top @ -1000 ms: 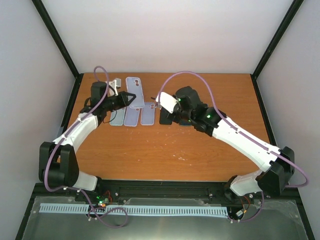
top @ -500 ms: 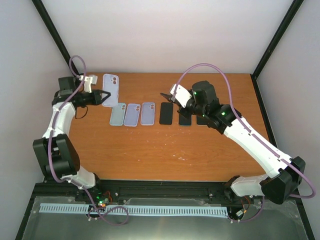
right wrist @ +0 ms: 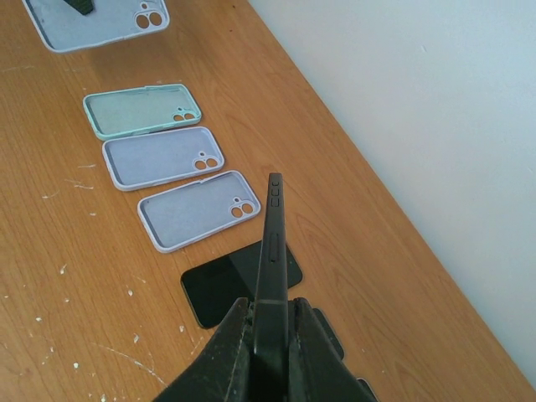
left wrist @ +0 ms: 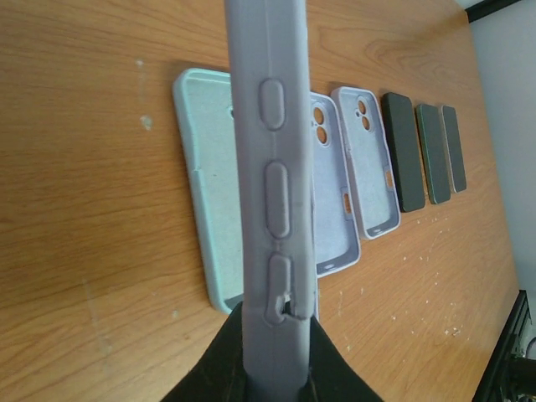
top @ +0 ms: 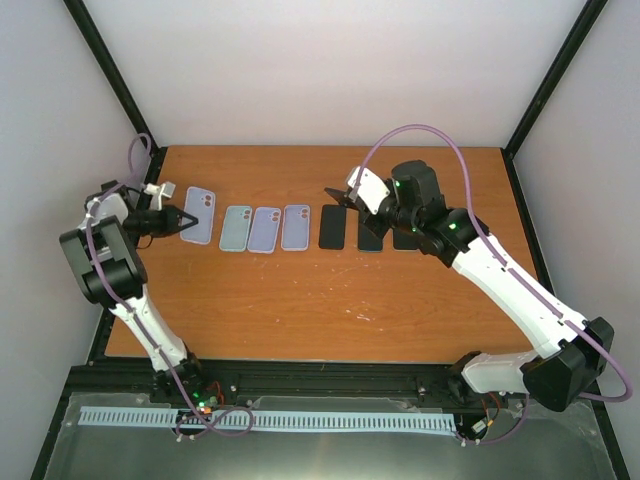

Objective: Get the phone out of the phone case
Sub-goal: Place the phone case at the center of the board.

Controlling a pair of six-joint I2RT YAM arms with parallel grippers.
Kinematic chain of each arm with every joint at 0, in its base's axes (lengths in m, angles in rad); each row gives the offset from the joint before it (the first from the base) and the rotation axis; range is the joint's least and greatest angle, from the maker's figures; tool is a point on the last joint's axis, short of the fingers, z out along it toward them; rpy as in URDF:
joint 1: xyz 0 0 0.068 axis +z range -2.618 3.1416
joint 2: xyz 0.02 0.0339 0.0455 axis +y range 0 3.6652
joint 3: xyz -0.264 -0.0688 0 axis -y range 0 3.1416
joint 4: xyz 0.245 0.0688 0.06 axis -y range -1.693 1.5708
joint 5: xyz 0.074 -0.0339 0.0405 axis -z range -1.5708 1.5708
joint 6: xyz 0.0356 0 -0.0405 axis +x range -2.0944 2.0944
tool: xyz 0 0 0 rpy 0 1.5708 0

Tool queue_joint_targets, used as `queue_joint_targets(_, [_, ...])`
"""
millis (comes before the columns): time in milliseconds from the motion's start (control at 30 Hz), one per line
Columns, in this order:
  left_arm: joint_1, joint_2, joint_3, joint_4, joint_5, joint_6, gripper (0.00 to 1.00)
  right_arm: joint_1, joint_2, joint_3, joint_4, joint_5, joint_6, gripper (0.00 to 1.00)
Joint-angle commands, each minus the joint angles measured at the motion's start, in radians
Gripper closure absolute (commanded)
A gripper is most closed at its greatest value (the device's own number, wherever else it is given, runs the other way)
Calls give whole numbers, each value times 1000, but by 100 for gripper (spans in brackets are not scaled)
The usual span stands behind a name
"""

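The robot's left gripper needs to release its lavender case on the bare wood (top: 205, 226) (left wrist: 126, 201) next to the mint case, making the row longer.
My left gripper (top: 177, 220) (left wrist: 272, 356) is shut on the long side of an empty lavender phone case (top: 198, 215) (left wrist: 268, 159), which it holds out near the table's left edge. That same case (right wrist: 92, 21) shows at the top left of the right wrist view. My right gripper (top: 345, 198) (right wrist: 272, 335) is shut on a dark phone (top: 332, 194) (right wrist: 272, 243), held edge-on above the table, free of any case. The two grippers are far apart.
A mint case (top: 236, 228) (right wrist: 142, 110) and two lavender cases (top: 264, 229) (top: 295, 227) lie open side up in a row. Right of them lie dark phones (top: 332, 227) (left wrist: 402, 151), the farther ones (top: 370, 238) partly under my right arm. Black frame posts flank the table.
My left arm has swung far left, carrying the lavender case from above the row to the table's left edge. My right gripper has lifted the phone slightly up and right.
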Motion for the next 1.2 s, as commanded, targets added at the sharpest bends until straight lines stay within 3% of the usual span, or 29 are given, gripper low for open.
queue_joint_targets(0, [23, 70, 100, -109, 22, 121, 99, -13, -35, -3, 44, -22, 13, 97])
queue_joint_targets(633, [25, 319, 276, -127, -27, 65, 99, -27, -20, -10, 40, -50, 31, 97])
queue_joint_targets(1167, [-19, 384, 230, -9, -121, -57, 98, -35, -17, -17, 42, -54, 33, 97])
